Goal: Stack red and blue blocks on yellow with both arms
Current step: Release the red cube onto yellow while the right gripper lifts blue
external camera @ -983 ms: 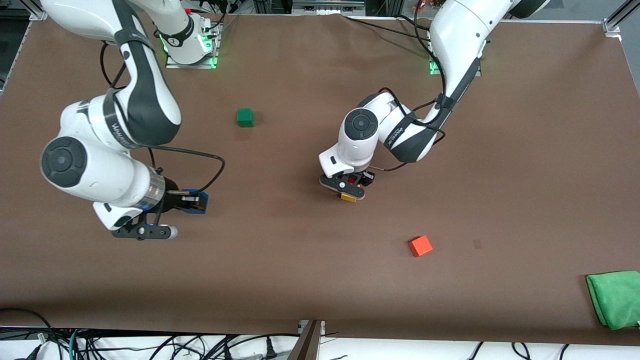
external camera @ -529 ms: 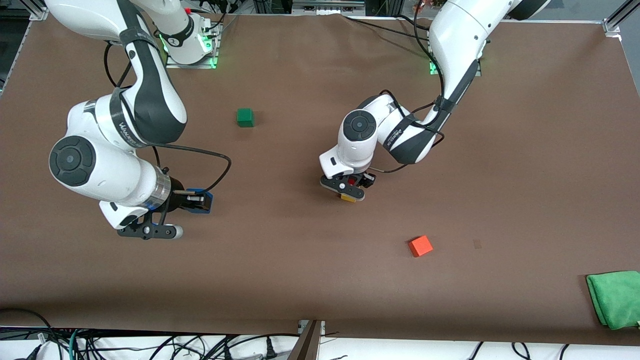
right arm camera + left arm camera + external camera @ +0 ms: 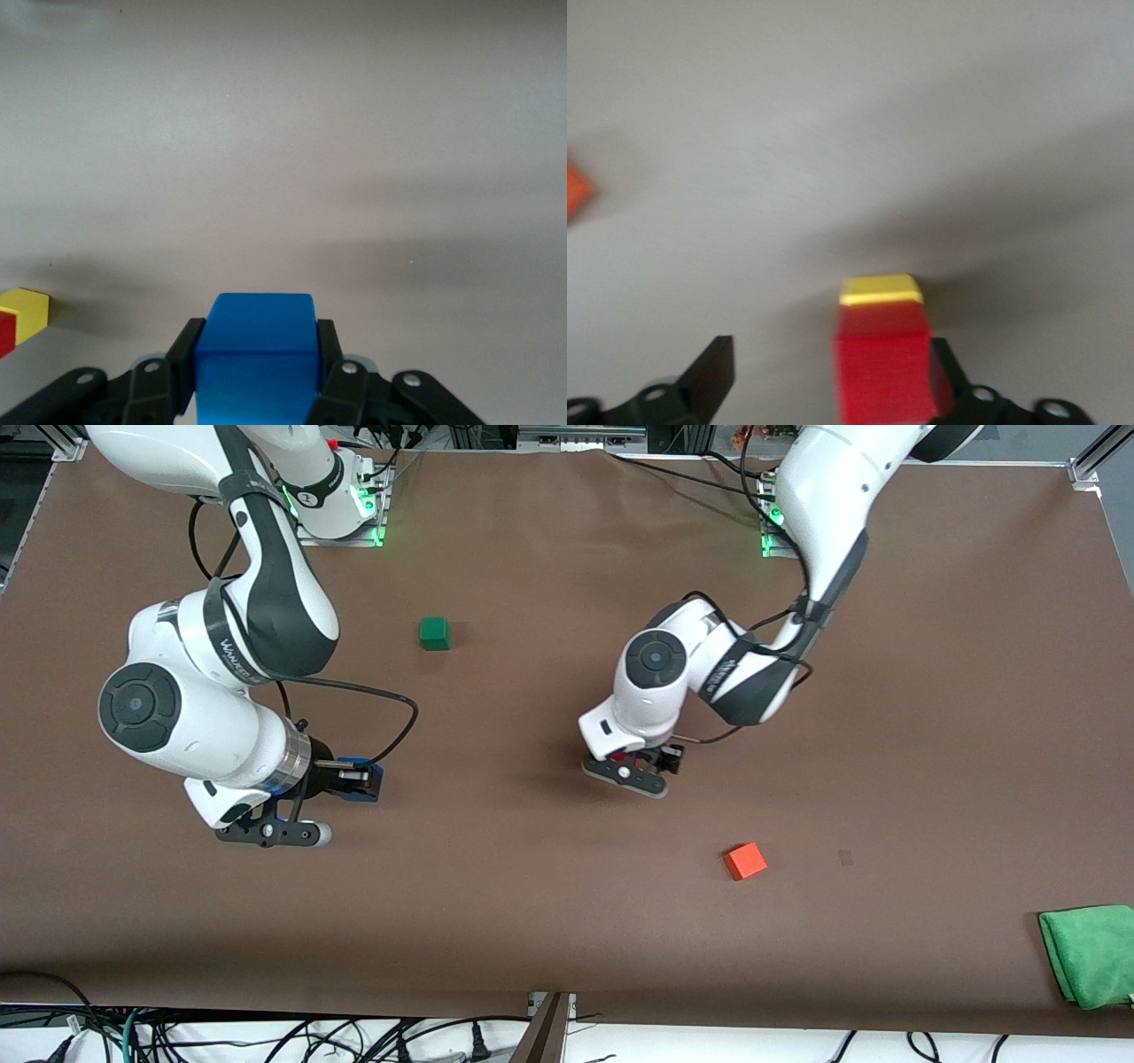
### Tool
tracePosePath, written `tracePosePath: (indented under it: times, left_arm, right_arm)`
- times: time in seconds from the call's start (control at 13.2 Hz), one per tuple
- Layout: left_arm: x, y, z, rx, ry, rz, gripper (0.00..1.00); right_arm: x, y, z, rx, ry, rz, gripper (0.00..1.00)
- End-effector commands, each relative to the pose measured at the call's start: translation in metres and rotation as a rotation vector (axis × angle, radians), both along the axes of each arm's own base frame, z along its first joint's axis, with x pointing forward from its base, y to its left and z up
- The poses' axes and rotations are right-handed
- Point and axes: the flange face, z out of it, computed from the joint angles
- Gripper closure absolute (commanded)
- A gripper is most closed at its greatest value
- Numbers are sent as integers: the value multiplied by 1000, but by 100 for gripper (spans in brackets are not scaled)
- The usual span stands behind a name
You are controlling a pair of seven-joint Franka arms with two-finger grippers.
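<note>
I should let go of the blue cube with my right gripper on top of the red cube [image 3: 626,742] that stands on the yellow cube.
The red cube [image 3: 881,363] stands on the yellow cube [image 3: 879,289] on the table. My left gripper [image 3: 828,385] is open around the red cube. One finger [image 3: 946,376] is close beside the cube and the other stands well clear. In the front view the left gripper [image 3: 636,769] covers this stack. My right gripper [image 3: 257,372] is shut on the blue cube [image 3: 257,350] and holds it high above the table at the right arm's end [image 3: 353,779]. The right wrist view shows the yellow cube [image 3: 27,312] at its edge.
A green cube [image 3: 434,633] lies closer to the robots' bases, between the two grippers. An orange-red cube [image 3: 745,861] lies nearer the front camera than the stack. A green cloth [image 3: 1090,955] lies at the corner by the left arm's end.
The left hand has shifted a little toward the left arm's end, and the yellow cube no longer shows beneath it in the front view. The right arm has edged toward the middle with the blue cube.
</note>
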Motion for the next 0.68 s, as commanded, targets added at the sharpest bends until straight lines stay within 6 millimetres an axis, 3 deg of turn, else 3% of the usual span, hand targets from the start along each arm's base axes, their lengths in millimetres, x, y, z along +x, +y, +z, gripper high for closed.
tracePosePath:
  times: [0.0, 0.15, 0.3, 0.45, 0.61]
  left_arm:
    - [30, 36, 91, 20, -37, 71, 0]
    - [44, 79, 153, -25, -77, 154, 0]
    - [52, 126, 188, -84, -62, 245, 0]
    - [50, 170, 213, -81, -15, 313, 0]
    - [45, 219, 243, -45, -1, 275, 0]
  right_arm:
    - [-4, 26, 8, 10, -14, -37, 74]
    - [-13, 55, 8, 11, -19, -72, 74]
    - [-35, 110, 2, 10, -16, -122, 73]
    - [-61, 172, -17, -2, -17, -202, 72]
    - [-96, 242, -42, -43, -68, -242, 72]
